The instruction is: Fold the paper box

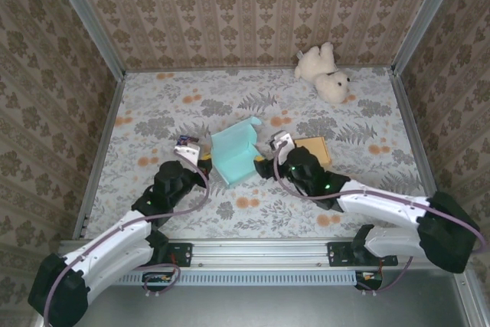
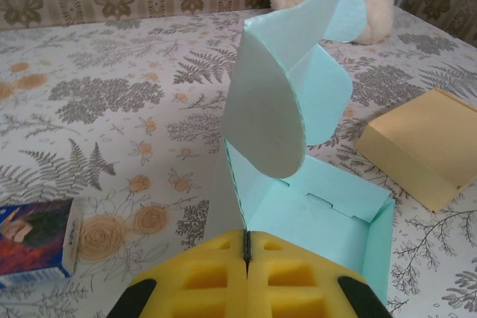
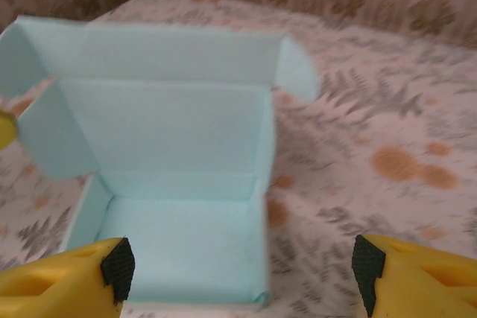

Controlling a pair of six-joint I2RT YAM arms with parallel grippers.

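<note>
The light blue paper box sits crooked to my grippers; before folding, my left gripper will open, take the box's side (image 1: 220, 174) and square it.
The paper box (image 1: 236, 155) is light blue and stands in the middle of the table, its lid flap raised and its rounded side flaps sticking up. My left gripper (image 1: 207, 165) is at the box's left side. In the left wrist view its yellow fingers (image 2: 216, 273) are pressed together on the thin edge of the box's side wall (image 2: 237, 184), so the left gripper (image 2: 247, 240) is shut on it. My right gripper (image 1: 264, 168) is at the box's right side. It (image 3: 244, 267) stands open, its fingertips wide apart over the near right corner of the box (image 3: 179, 154).
A tan flat box (image 1: 314, 151) lies just right of the blue one, behind my right gripper. A small colourful carton (image 1: 186, 143) sits by my left wrist. A white teddy bear (image 1: 325, 72) lies at the back right. Patterned walls enclose the table.
</note>
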